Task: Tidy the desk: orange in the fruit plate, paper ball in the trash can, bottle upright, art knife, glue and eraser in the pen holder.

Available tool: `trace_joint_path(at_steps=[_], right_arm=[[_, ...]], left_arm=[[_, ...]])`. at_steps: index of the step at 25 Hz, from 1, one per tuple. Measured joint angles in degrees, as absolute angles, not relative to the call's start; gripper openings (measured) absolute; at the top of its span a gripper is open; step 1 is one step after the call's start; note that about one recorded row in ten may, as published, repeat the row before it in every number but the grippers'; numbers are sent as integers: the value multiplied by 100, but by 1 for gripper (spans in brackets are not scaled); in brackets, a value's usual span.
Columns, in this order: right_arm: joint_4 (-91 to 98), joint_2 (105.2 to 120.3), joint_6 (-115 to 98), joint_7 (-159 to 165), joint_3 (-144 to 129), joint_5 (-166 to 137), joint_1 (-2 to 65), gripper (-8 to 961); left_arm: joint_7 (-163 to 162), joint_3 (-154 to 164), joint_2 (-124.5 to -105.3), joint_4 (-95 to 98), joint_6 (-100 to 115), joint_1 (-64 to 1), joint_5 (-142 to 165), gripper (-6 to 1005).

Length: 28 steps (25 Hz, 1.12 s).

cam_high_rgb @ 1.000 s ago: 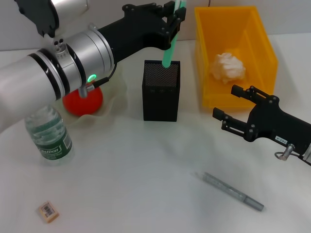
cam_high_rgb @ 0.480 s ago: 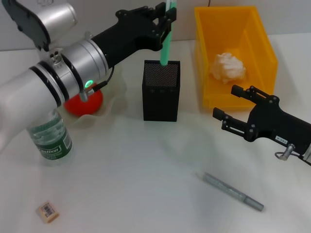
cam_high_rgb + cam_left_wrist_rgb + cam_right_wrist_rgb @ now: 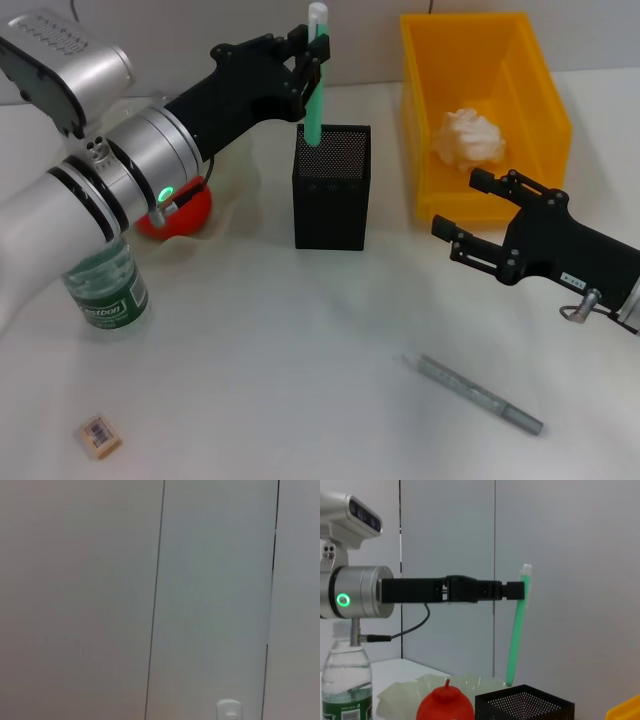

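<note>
My left gripper is to let go of the green glue stick inside the black pen holder [image 3: 353, 157], placing it toward the side by the trash can.
My left gripper [image 3: 312, 58] is shut on a slim green glue stick [image 3: 313, 100] with a white tip, held nearly upright over the black mesh pen holder [image 3: 332, 190]. The glue stick's lower end meets the holder's far left rim. From the right wrist, the left gripper [image 3: 512, 591] grips the glue stick [image 3: 516, 630] near its top, above the holder [image 3: 525, 707]. The orange [image 3: 180, 212] lies in the fruit plate [image 3: 240, 200]. The bottle [image 3: 103, 285] stands upright. The paper ball [image 3: 467, 138] lies in the trash can [image 3: 545, 90]. The eraser [image 3: 100, 437] and grey art knife [image 3: 478, 395] lie on the table. My right gripper [image 3: 458, 203] hovers open.
The white table surface spreads between the pen holder and the art knife. The left arm's silver forearm [image 3: 110, 180] crosses over the plate and bottle. Only a wall and the glue stick's white tip show in the left wrist view.
The left gripper has moved left and lower with the green glue stick, which now stands straighter at the holder's left rim. The right gripper has shifted slightly up and left.
</note>
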<state>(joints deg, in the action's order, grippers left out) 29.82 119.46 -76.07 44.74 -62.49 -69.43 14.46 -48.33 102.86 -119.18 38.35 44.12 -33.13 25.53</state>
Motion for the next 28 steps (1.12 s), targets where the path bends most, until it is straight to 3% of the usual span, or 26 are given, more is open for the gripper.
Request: trace_joint_path(at_steps=[19,28], right_arm=[[2970,11935,-7540,4474,-6240,-6943,1494,767],[2970,11935,-7553,4473,-6240,-6943,1493,767]], left_arm=[[-4565,10951,-11918,3555,4521,-3374,1916,194],[-4501,10968,-11918,3454,4451,-3435,1904,250]])
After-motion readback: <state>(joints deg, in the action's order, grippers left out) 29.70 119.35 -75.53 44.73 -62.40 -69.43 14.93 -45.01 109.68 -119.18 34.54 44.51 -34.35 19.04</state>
